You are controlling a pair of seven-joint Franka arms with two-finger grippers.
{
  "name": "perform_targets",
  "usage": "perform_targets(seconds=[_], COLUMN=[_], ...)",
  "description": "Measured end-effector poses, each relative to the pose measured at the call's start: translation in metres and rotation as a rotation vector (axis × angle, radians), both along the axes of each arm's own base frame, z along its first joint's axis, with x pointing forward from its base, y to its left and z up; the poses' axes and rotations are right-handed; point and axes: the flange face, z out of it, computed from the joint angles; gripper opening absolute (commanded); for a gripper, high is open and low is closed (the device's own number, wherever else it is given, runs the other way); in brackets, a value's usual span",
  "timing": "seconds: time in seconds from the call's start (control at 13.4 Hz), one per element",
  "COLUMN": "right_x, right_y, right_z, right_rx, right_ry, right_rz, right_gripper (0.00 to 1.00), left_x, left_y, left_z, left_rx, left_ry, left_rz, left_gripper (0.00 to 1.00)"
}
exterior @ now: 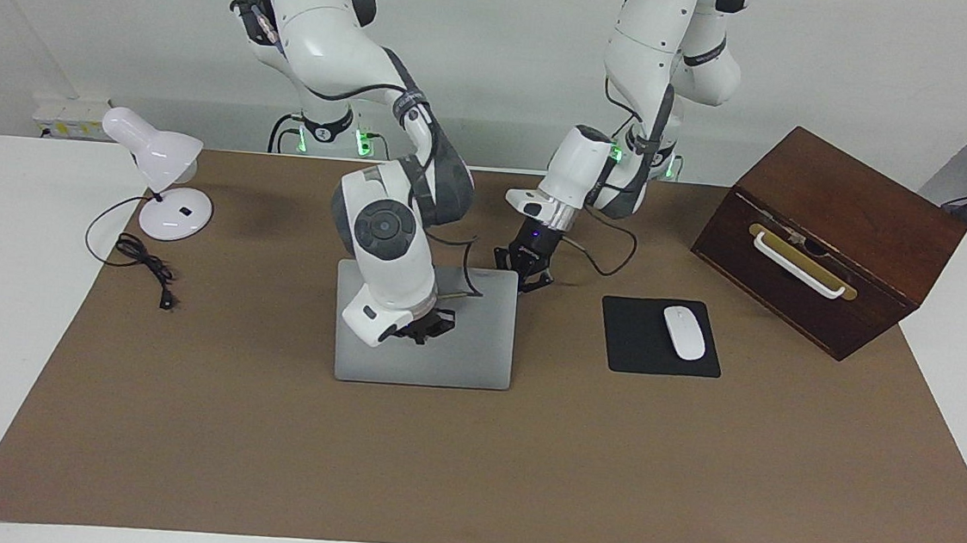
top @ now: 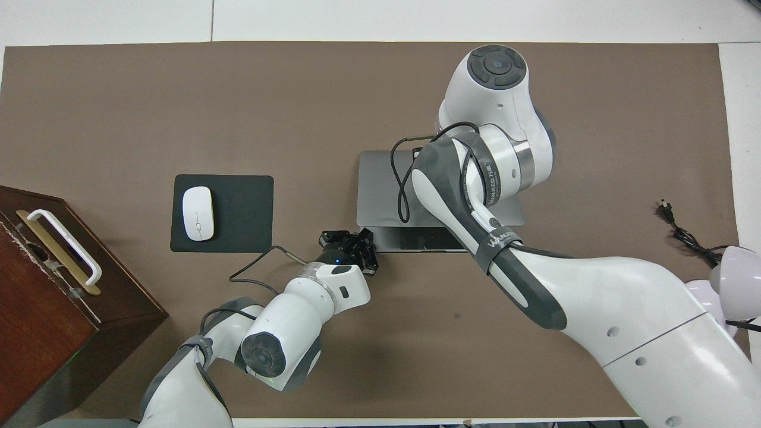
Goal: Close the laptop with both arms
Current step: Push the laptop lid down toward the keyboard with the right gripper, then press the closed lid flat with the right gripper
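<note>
Next, I push down with my right gripper so the silver-grey laptop's lid rests flat on the laptop's base (top: 436, 200), covering the trackpad.
The silver-grey laptop (exterior: 468, 352) (top: 380, 190) lies mid-table with its lid tipped down almost flat. In the overhead view a narrow strip of the base and trackpad (top: 425, 239) still shows at the edge nearer to the robots. My right gripper (exterior: 421, 327) is shut and rests on the lid's outer face; in the overhead view the right arm's own links hide it. My left gripper (exterior: 526, 277) (top: 357, 238) is shut and sits at the base's corner nearest the robots, toward the left arm's end of the table.
A black mouse pad (exterior: 633, 348) with a white mouse (exterior: 684, 332) lies beside the laptop toward the left arm's end, and a brown wooden box (exterior: 833, 221) with a white handle stands past it. A white desk lamp (exterior: 160, 164) and its cable (exterior: 143, 266) sit toward the right arm's end.
</note>
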Motion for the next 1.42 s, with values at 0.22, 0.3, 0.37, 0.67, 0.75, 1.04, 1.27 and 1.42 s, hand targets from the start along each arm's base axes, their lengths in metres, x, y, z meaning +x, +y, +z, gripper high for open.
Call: perform_targets(seconds=[0.22,0.3,0.37,0.67,0.75,1.04,1.27,1.42], right_x=[-0.001,-0.002,-0.003,-0.004,-0.004,-0.001,0.016,0.036], right_y=[-0.001,-0.001,-0.001,-0.002,-0.002,-0.003,-0.015,-0.039], right_z=[-0.007,-0.011,-0.014,-0.016,-0.016,-0.015,0.004,0.025], right_rx=[0.003,0.003,0.002,0.001,0.001,0.007,0.040,0.075], right_ry=[-0.009,-0.011,-0.009,-0.006,-0.006,-0.024,-0.123,-0.237], right_rz=[-0.002,-0.003,-0.003,-0.004,-0.004,-0.010,-0.040,-0.070], right_gripper=[0.00,0.00,0.00,0.00,0.00,0.00,0.00,0.00], left_x=[0.000,0.000,0.000,0.000,0.000,0.000,0.000,0.000], left_y=[0.000,0.000,0.000,0.000,0.000,0.000,0.000,0.000], left_z=[0.000,0.000,0.000,0.000,0.000,0.000,0.000,0.000], left_rx=[0.001,0.001,0.001,0.002,0.002,0.002,0.002,0.002], left_ry=[-0.001,-0.001,-0.001,-0.002,-0.002,-0.002,-0.002,-0.002], left_rz=[-0.001,-0.002,-0.002,-0.003,-0.003,-0.003,-0.003,-0.003], left_gripper=[0.00,0.00,0.00,0.00,0.00,0.00,0.00,0.00])
